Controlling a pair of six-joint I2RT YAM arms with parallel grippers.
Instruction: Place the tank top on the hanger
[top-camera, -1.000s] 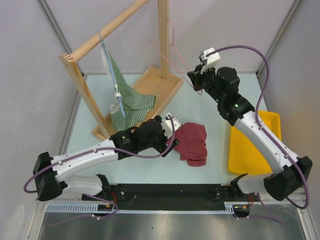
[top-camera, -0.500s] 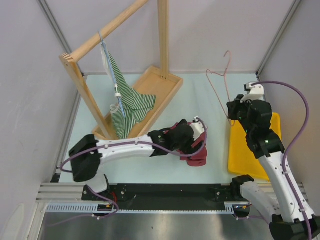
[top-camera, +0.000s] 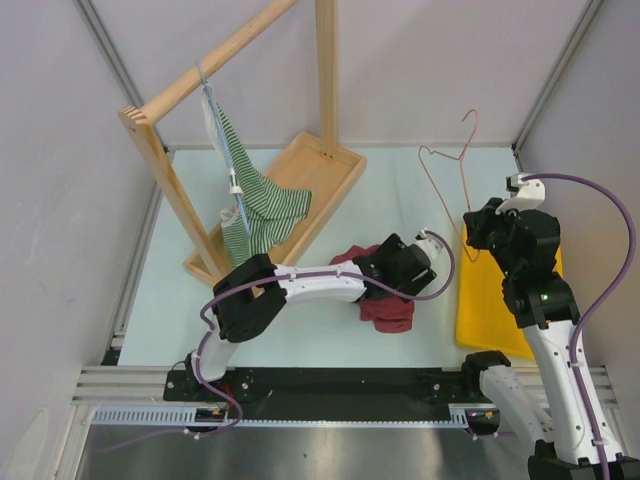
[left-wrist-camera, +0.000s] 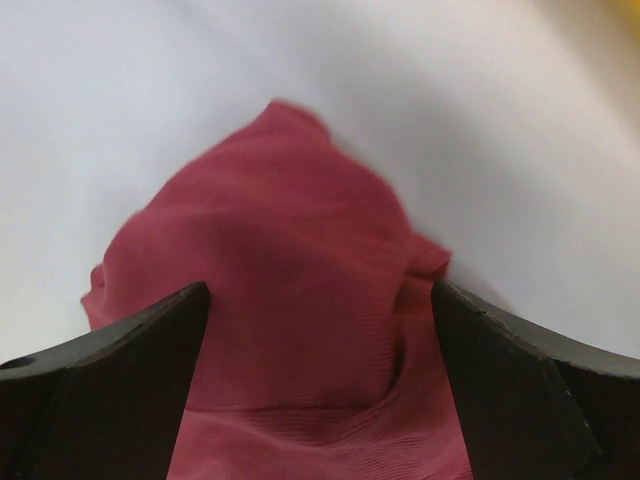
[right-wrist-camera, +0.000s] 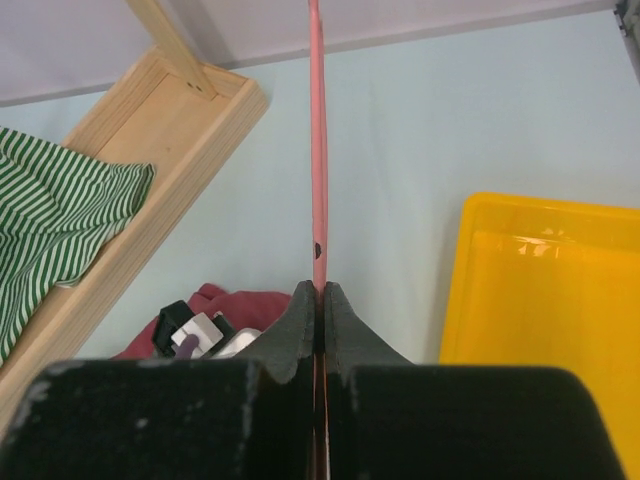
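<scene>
I need to lift the crumpled maroon tank top under my left gripper by a fold (left-wrist-camera: 315, 395), then spread it before taking it to the hanger.
The maroon tank top (top-camera: 388, 310) lies crumpled on the table near the middle, and it fills the left wrist view (left-wrist-camera: 290, 250). My left gripper (top-camera: 408, 280) hovers low over it, open. Its two dark fingers (left-wrist-camera: 140, 340) stand wide apart on either side of a fold of the cloth, not closed on it. My right gripper (top-camera: 476, 238) is shut on the thin pink wire hanger (top-camera: 446, 185) and holds it upright above the table's right side, hook at the top. In the right wrist view the wire (right-wrist-camera: 317, 150) rises straight out of the closed pads of the right gripper (right-wrist-camera: 320, 292).
A yellow tray (top-camera: 485, 315) sits on the right, just beside my right arm (right-wrist-camera: 540, 290). The wooden rack (top-camera: 300, 180) stands at the back left, with a green-and-white striped garment (top-camera: 255, 205) hanging from a pale hanger on its rail.
My right arm has carried the pink hanger from by the rack over to the right, near the yellow tray. My left arm has stretched further right, over the tank top.
</scene>
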